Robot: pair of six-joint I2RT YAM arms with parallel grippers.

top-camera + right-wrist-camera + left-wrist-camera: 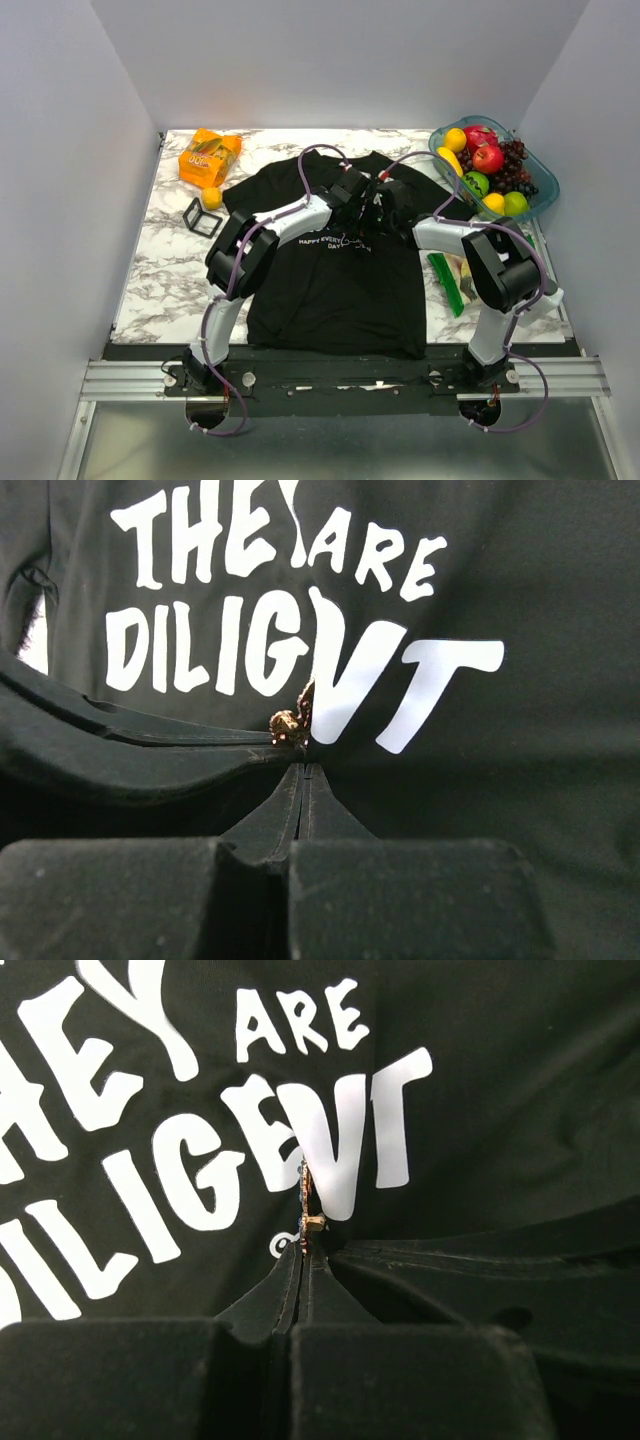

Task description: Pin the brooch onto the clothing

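Observation:
My right gripper grips the shirt against the brooch, below the white letter N; next I open it, back away and pinch the shirt's fold at that letter (336, 720).
The black T-shirt (330, 290) lies flat on the marble table, its white print under both wrists. The two grippers meet over the chest print. My left gripper (362, 200) is shut on the small gold-brown brooch (304, 1222), which stands edge-on at its tips (303, 1250) against the letters of "DILIGENT". My right gripper (386, 202) is shut, its tips (304, 770) pinching a raised fold of the shirt (520, 780) right beside the brooch (290, 723). The brooch is hidden in the top view.
An orange snack bag (208, 155), a small orange ball (212, 197) and a black wire-frame cube (203, 217) lie left of the shirt. A glass fruit bowl (540, 190) stands at the back right. A green packet (452, 280) lies by the right arm.

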